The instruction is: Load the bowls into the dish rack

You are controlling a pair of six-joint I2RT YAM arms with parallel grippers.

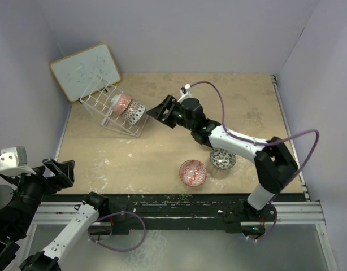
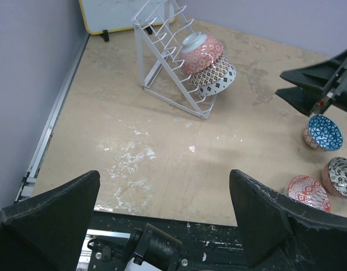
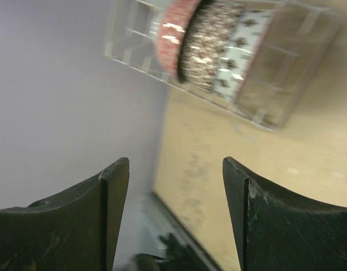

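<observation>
My right gripper moves to the red bowl next and grabs its rim (image 1: 182, 179) on the side that faces away from the black-and-white bowl.
The white wire dish rack (image 1: 105, 107) stands tilted at the back left and holds three bowls on edge: a red-pink bowl (image 1: 122, 103) and two grey patterned bowls (image 1: 135, 112). The rack (image 2: 162, 62) and its bowls (image 2: 207, 62) also show in the left wrist view, and blurred in the right wrist view (image 3: 210, 42). On the table lie a red bowl (image 1: 192, 172), a black-and-white bowl (image 1: 222, 158) and a blue bowl (image 2: 325, 131). My right gripper (image 1: 162, 110) is open and empty, just right of the rack. My left gripper (image 1: 59, 170) is open and empty at the near left edge.
A wood-framed whiteboard (image 1: 86, 70) leans against the back left wall behind the rack. Purple walls close in the left, back and right sides. The right arm (image 1: 235, 144) stretches over the loose bowls. A metal rail (image 1: 179, 212) runs along the near table edge.
</observation>
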